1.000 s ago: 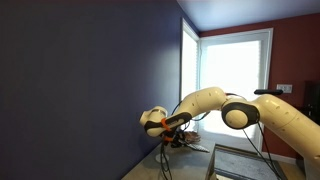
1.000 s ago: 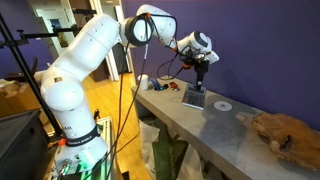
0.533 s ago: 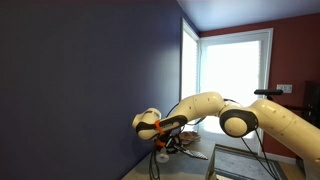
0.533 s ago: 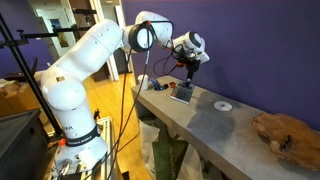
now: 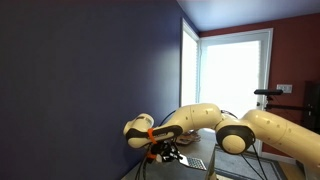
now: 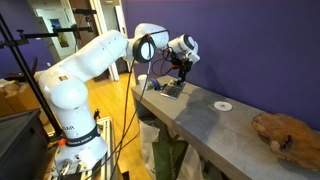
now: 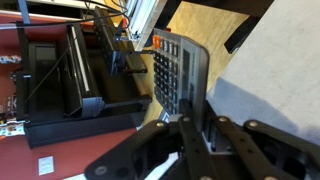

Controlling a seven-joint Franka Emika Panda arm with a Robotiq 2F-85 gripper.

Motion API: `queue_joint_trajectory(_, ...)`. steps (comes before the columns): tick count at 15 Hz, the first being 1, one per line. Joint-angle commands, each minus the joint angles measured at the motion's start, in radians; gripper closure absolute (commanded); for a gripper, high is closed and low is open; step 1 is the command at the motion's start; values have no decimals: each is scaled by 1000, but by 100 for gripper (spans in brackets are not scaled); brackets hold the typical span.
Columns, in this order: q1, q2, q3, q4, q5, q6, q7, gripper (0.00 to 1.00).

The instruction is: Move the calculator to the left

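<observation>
The robot's gripper needs to release the calculator flat on the near end of the grey table (image 5: 171,177), close to the purple wall.
The calculator (image 7: 172,72) is a flat silver-grey slab with rows of dark keys. In the wrist view it stands on edge between my fingers. My gripper (image 7: 195,120) is shut on its near edge. In an exterior view the gripper (image 6: 180,68) holds the calculator (image 6: 170,89) tilted over the left end of the grey table (image 6: 205,128), its lower edge close to the surface. In an exterior view the gripper (image 5: 163,147) is low by the purple wall and the calculator shows as a pale slab with rows of keys.
A small white round disc (image 6: 223,104) lies mid-table. A shallow brownish bowl (image 6: 285,135) sits at the right end. The purple wall runs behind the table. Cables hang at the table's left edge (image 6: 145,90). A black box (image 7: 60,85) stands on the floor below.
My gripper has carried the calculator left along the table, away from the white disc and toward the table's left end. The disc and the bowl have not moved.
</observation>
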Motion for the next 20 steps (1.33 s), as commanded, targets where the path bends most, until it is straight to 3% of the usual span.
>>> queue_joint_trajectory(1, 1, 1, 0, -3, 0, 2, 0, 86)
queue_joint_trajectory(4, -3, 1, 0, -4, 0, 3, 0, 86)
queue_joint_trajectory(5, -3, 1, 0, -4, 0, 3, 0, 96)
queue_joint_trajectory(20, 27, 58, -2, 56, -6, 295, 150, 96)
